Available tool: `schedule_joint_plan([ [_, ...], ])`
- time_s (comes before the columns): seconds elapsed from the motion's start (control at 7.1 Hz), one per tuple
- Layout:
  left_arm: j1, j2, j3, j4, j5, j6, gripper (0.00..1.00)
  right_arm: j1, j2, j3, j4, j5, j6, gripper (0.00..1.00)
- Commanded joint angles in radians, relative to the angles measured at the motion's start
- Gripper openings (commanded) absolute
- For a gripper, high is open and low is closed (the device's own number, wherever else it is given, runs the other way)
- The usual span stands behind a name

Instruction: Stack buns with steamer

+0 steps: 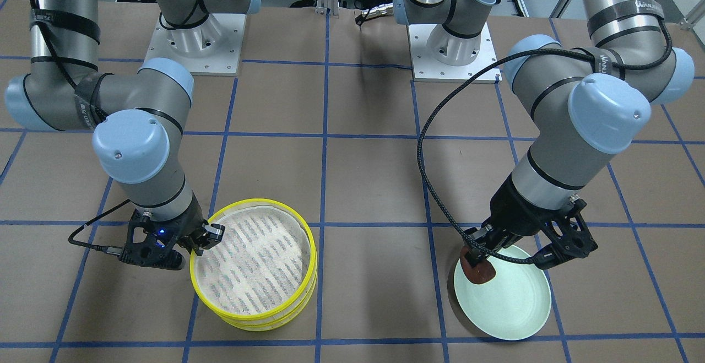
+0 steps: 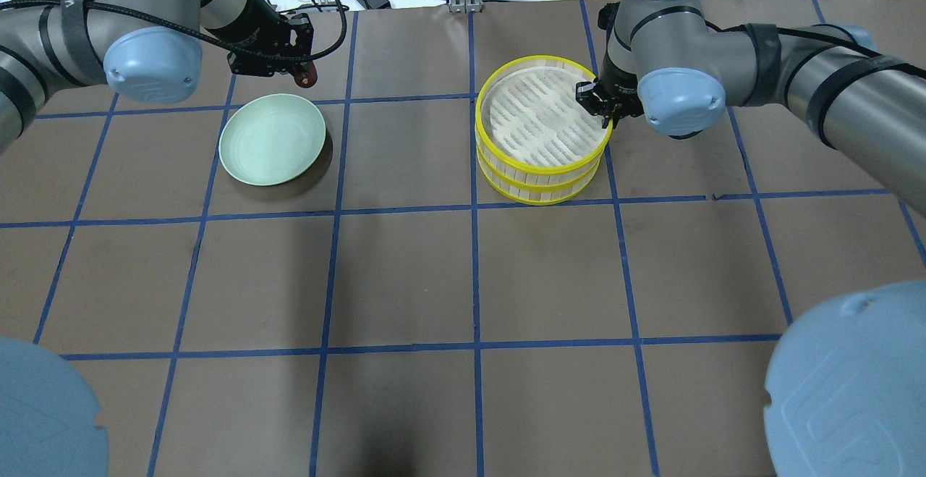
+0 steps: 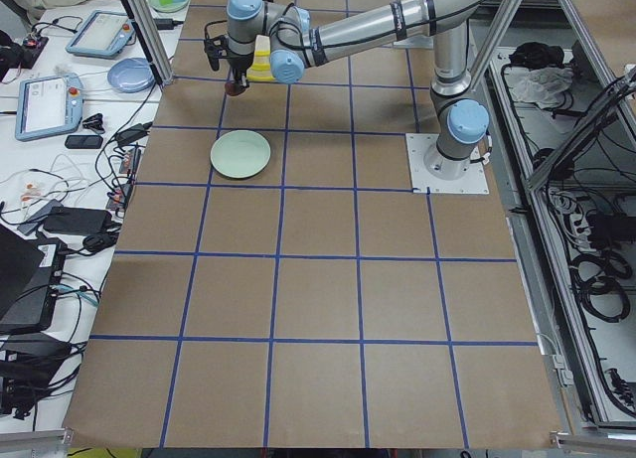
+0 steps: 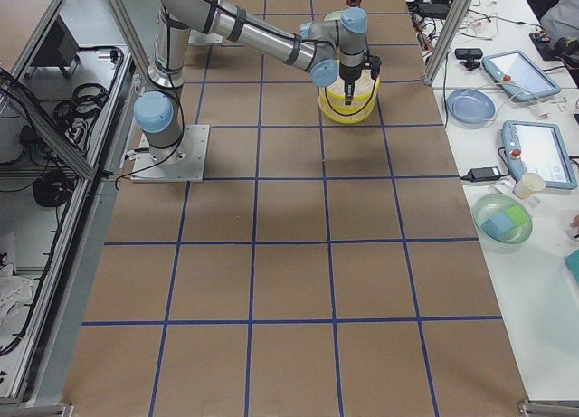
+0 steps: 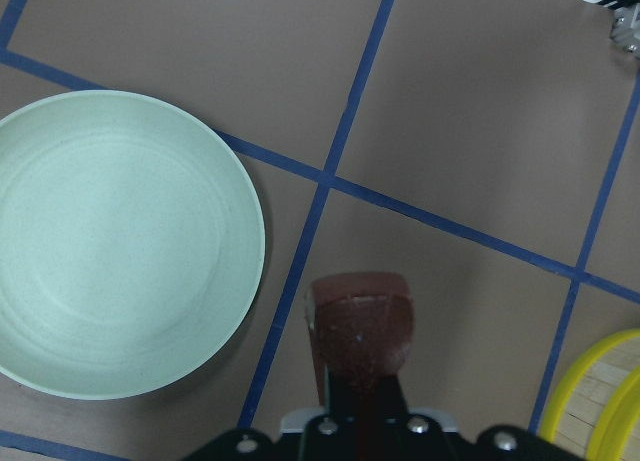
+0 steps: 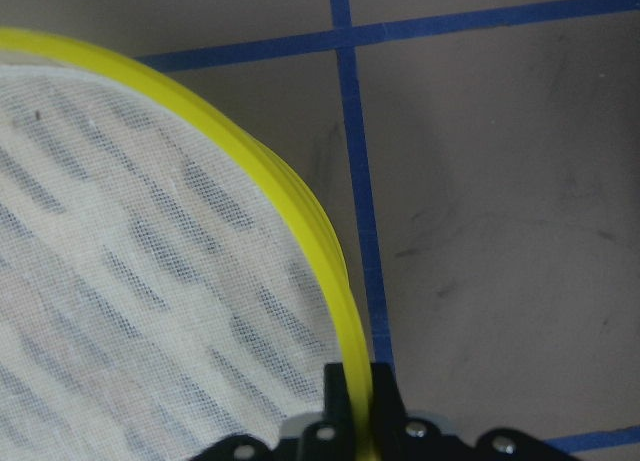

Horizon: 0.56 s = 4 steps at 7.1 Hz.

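Observation:
I will let go of the dark reddish-brown bun, now held beside the empty plate, with my left gripper on the steamer's cloth lining (image 1: 235,248), off center toward my right gripper.
My left gripper (image 2: 307,76) is shut on the dark reddish-brown bun (image 1: 478,269) and holds it above the table, just beside the rim of the empty pale green plate (image 2: 271,140). In the left wrist view the bun (image 5: 360,326) hangs to the right of the plate (image 5: 110,241). The yellow-rimmed steamer (image 2: 539,173) stands as two stacked tiers, with a cloth-lined top. My right gripper (image 2: 605,105) is shut on the top tier's yellow rim (image 6: 300,231). The cream-white bun is not in view.
The two arm bases (image 1: 195,38) stand at the robot's side of the table. A black cable (image 1: 435,148) loops from the left wrist. Side tables with tablets and bowls (image 4: 470,102) lie along the table's long side, opposite the arm bases.

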State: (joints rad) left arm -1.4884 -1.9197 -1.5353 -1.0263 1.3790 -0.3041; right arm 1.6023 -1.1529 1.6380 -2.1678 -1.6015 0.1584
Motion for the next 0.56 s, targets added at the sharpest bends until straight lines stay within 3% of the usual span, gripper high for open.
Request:
schedule_joint_plan([
  [0.0, 0.0, 0.001, 0.0, 0.0, -0.011, -0.001, 0.0, 0.001, -0.001, 0.0, -0.001, 0.0, 0.003, 0.53],
  [0.14, 0.0, 0.001, 0.0, 0.0, -0.011, 0.0, 0.0, 0.001, -0.001, -0.001, -0.007, -0.002, 0.029, 1.0],
  [0.42, -0.019, 0.001, 0.001, 0.011, -0.038, -0.071, 0.0, 0.008, -0.043, -0.01, 0.022, -0.005, 0.035, 1.0],
])
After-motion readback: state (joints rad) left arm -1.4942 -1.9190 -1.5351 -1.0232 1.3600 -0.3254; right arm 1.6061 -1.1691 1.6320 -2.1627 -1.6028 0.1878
